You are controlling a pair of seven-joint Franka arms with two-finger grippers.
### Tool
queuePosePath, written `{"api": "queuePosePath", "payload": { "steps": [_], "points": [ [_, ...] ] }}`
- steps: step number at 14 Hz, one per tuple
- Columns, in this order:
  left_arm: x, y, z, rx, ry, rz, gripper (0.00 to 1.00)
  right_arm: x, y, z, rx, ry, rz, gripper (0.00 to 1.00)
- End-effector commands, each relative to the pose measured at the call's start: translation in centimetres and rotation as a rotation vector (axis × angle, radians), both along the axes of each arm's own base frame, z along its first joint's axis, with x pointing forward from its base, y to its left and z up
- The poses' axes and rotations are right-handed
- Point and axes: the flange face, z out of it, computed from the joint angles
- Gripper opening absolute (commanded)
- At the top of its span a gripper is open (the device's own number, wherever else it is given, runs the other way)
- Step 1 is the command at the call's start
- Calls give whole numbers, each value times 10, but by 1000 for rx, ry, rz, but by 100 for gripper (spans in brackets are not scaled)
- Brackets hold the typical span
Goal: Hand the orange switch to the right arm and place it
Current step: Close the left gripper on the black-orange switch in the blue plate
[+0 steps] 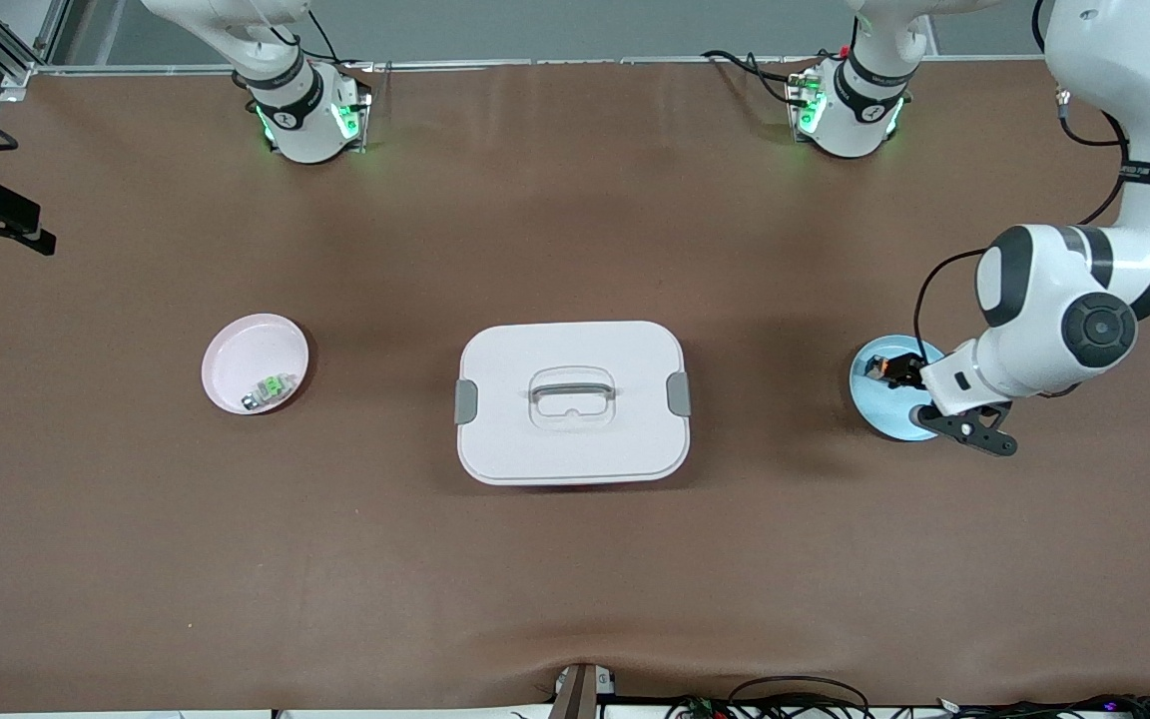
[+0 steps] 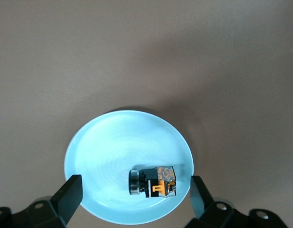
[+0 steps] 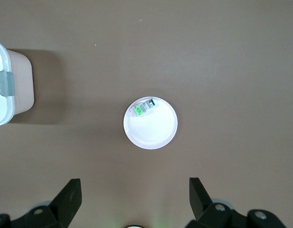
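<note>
The left gripper will close on the opposite ends of the orange switch (image 1: 878, 366) (image 2: 153, 182), pinching it lengthwise from its silver round end to its clear end.
The orange switch (image 1: 879, 367) (image 2: 158, 180), a tiny black block with an orange face, lies on its side in a light blue plate (image 1: 874, 407) (image 2: 122, 142) toward the left arm's end of the table. My left gripper (image 1: 919, 384) (image 2: 135, 191) hangs open just above this plate. Its two black fingers (image 2: 71, 192) stand wide on either side of the switch and touch nothing. My right gripper (image 3: 135, 192) is open and empty, high over bare table beside a pink plate (image 3: 153, 130). The right arm's hand is at the left edge of the front view.
A white lidded box (image 1: 572, 399) (image 3: 6, 80) with a handle and grey clips stands mid-table. The pink plate (image 1: 241, 355) toward the right arm's end holds a small green-and-clear part (image 1: 271, 387) (image 3: 142, 109). Brown mat covers the table.
</note>
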Motion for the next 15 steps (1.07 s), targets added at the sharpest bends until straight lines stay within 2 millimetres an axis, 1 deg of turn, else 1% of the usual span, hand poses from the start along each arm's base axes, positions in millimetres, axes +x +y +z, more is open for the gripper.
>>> {"api": "queuePosePath", "payload": {
  "steps": [1, 5, 7, 10, 13, 14, 15],
  "points": [
    [-20, 0, -16, -11, -4, -12, 100, -3, 0, 2, -1, -6, 9, 100],
    [-35, 4, -41, -12, 31, -4, 100, -3, 0, 2, -1, -6, 9, 100],
    [-41, 4, -57, -13, 64, -4, 100, -3, -1, 2, -1, -6, 7, 100],
    [-46, 11, -66, -14, 70, 5, 100, -3, 0, 2, -1, -6, 9, 100],
    [-49, 12, -77, -15, 64, 6, 100, -3, 0, 2, -1, -6, 9, 100],
    [-48, 12, -78, -17, 55, 7, 100, -3, -1, 2, -1, -7, 7, 100],
    [-49, 12, -84, -19, 59, 7, 100, -3, -1, 2, -1, -6, 7, 100]
  ]
}}
